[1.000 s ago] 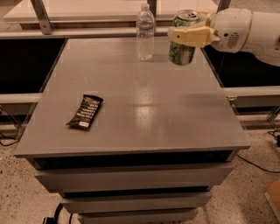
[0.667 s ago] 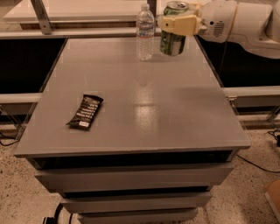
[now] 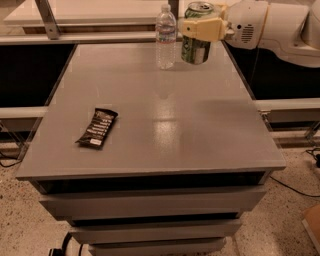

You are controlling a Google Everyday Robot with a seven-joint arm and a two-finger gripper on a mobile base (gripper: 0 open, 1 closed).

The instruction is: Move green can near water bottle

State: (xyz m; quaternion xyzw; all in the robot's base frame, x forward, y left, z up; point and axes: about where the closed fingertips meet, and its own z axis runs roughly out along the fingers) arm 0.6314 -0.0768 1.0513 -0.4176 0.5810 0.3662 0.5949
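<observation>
I should let the green can go upright on the grey table top close beside the water bottle [image 3: 193, 68] with my gripper.
The green can [image 3: 196, 49] is upright over the far right of the grey table top [image 3: 200, 125], its base well above the surface. My gripper [image 3: 201, 29] reaches in from the right and is shut on the green can around its upper half, its yellowish fingers [image 3: 207, 29] crossing the can's front. The water bottle [image 3: 165, 38], clear with a white cap, stands just left of the can, a small gap between them.
A black snack bar wrapper [image 3: 97, 128] lies on the left of the table. My white arm [image 3: 270, 25] spans the upper right. Drawers sit under the table top. A lighter counter [image 3: 100, 12] runs behind the table.
My gripper has carried the green can left, closer to the water bottle, and slightly higher. The bottle and snack bar have not moved.
</observation>
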